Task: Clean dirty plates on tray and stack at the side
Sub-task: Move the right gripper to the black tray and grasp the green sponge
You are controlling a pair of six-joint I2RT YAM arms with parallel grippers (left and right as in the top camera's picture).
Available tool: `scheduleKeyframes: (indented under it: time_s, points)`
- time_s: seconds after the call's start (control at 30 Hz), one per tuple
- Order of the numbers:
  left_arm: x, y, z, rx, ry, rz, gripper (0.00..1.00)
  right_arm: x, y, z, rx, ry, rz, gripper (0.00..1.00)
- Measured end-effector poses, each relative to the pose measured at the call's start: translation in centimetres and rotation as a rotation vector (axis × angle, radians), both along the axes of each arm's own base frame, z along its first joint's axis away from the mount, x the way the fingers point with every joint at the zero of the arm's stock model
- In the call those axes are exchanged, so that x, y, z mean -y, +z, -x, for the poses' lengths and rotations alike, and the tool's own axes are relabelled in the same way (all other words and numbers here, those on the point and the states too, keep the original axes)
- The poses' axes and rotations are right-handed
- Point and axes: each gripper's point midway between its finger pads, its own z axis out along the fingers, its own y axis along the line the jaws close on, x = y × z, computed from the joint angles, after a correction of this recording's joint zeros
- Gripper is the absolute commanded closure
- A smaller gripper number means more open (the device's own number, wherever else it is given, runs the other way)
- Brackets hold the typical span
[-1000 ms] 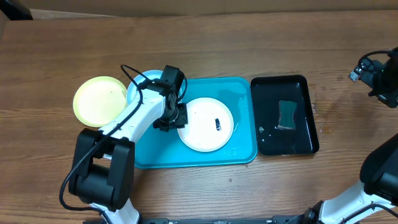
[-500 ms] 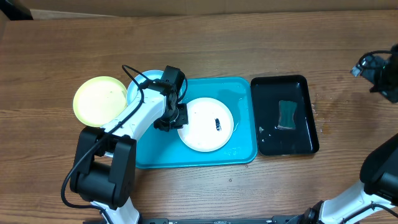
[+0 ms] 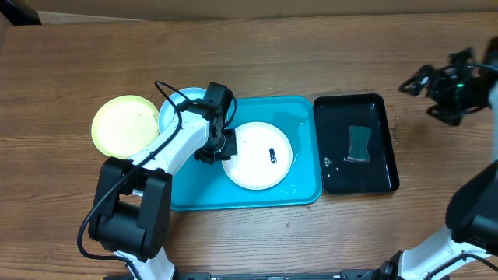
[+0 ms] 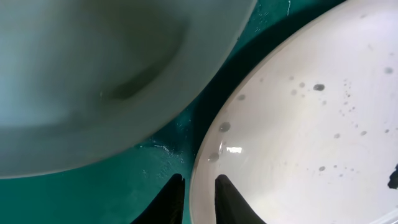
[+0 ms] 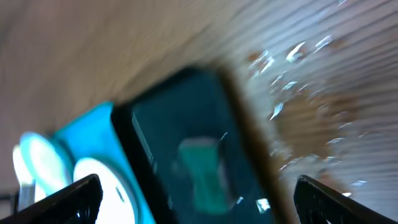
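The robot's right gripper needs to next move to the middle of the green sponge [image 3: 359, 144] [image 5: 206, 175] in the black tray and close there.
The white plate [image 3: 258, 155] with a dark smear lies on the turquoise tray [image 3: 303, 117]. My left gripper [image 3: 221, 146] is part open at its left rim; in the left wrist view the two fingers [image 4: 198, 200] straddle the rim of the speckled white plate [image 4: 298, 124]. The light blue plate [image 3: 180, 107] sits at the tray's left end, partly under my arm, and fills the upper left of the left wrist view [image 4: 93, 74]. The yellow-green plate [image 3: 124, 126] lies on the table to the left. My right gripper [image 3: 420, 95] is open and empty, above the table right of the black tray.
The glossy black tray [image 3: 334, 109] stands right of the turquoise tray and holds a green sponge [image 3: 359, 144] in some water. The blurred right wrist view shows the sponge [image 5: 202, 171], the black tray [image 5: 155, 137] and water drops on the wood.
My right arm has swung in from the far right edge toward the black tray. My left gripper has stayed at the white plate's rim.
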Motion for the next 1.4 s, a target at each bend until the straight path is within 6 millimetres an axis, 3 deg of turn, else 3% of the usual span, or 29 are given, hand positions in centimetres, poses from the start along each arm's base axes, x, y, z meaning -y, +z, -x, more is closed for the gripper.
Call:
scheduleKeyframes:
  time_s: [0.23, 0.33, 0.6, 0.83, 1.2, 1.4]
  points:
    - [0.0, 0.0, 0.0, 0.001, 0.002, 0.001, 0.8, -7.3, -2.1, 1.9, -0.095, 0.21, 0.004, 0.0]
    - [0.0, 0.0, 0.0, 0.001, 0.002, 0.0, 0.79, -8.6, -3.4, 2.6, -0.119, 0.256, 0.028, 0.05]
    - [0.0, 0.0, 0.1, -0.006, 0.002, -0.002, 0.79, -8.1, -7.3, 4.2, -0.205, 0.272, 0.188, 0.21]
    - [-0.1, 0.0, 0.3, -0.013, 0.0, -0.005, 0.78, -8.4, -9.9, 4.5, -0.204, 0.291, 0.271, 0.33]
    - [0.0, 0.0, 0.4, -0.013, -0.002, -0.005, 0.78, -8.6, -10.9, 4.3, -0.203, 0.312, 0.411, 0.38]
    - [0.0, 0.0, 0.4, -0.013, -0.002, -0.005, 0.77, -7.9, -12.6, 4.7, -0.208, 0.268, 0.444, 0.41]
